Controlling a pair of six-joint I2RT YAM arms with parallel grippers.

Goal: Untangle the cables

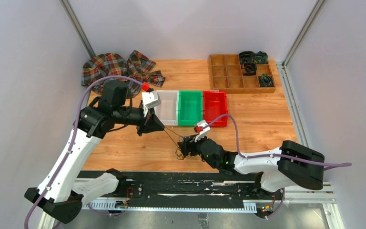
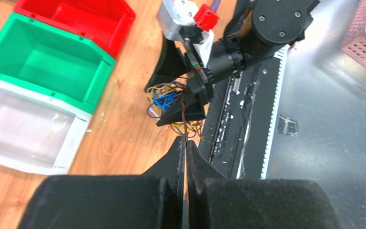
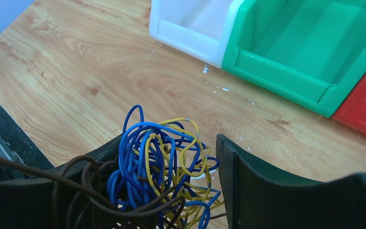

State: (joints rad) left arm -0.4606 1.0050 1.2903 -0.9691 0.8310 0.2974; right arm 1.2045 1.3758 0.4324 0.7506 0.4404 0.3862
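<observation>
The dark brown cable runs taut from the left gripper into the tangle, so the robot should release it and pinch the tangle's brown loops (image 3: 93,177) with the right gripper.
The cables form a fist-sized tangle (image 3: 164,164) of blue, yellow and dark brown wire lying on the wooden table near its front edge. My right gripper (image 3: 167,139) stands open around it, one finger on each side; the right finger (image 3: 248,186) shows a narrow gap beside the loops. In the top view the right gripper (image 1: 182,149) sits over the tangle (image 1: 179,153). My left gripper (image 2: 186,139) is shut on a dark brown cable (image 2: 184,114), which runs taut from its fingertips back to the tangle (image 2: 164,98). The left gripper (image 1: 160,127) hangs up and left of the tangle.
White (image 1: 167,123), green (image 1: 190,124) and red (image 1: 215,92) bins stand in a row just behind the grippers. A wooden compartment tray (image 1: 228,76) with dark coils sits at the back right, and a plaid cloth (image 1: 116,67) at the back left. The black base rail (image 1: 181,188) borders the table's front edge.
</observation>
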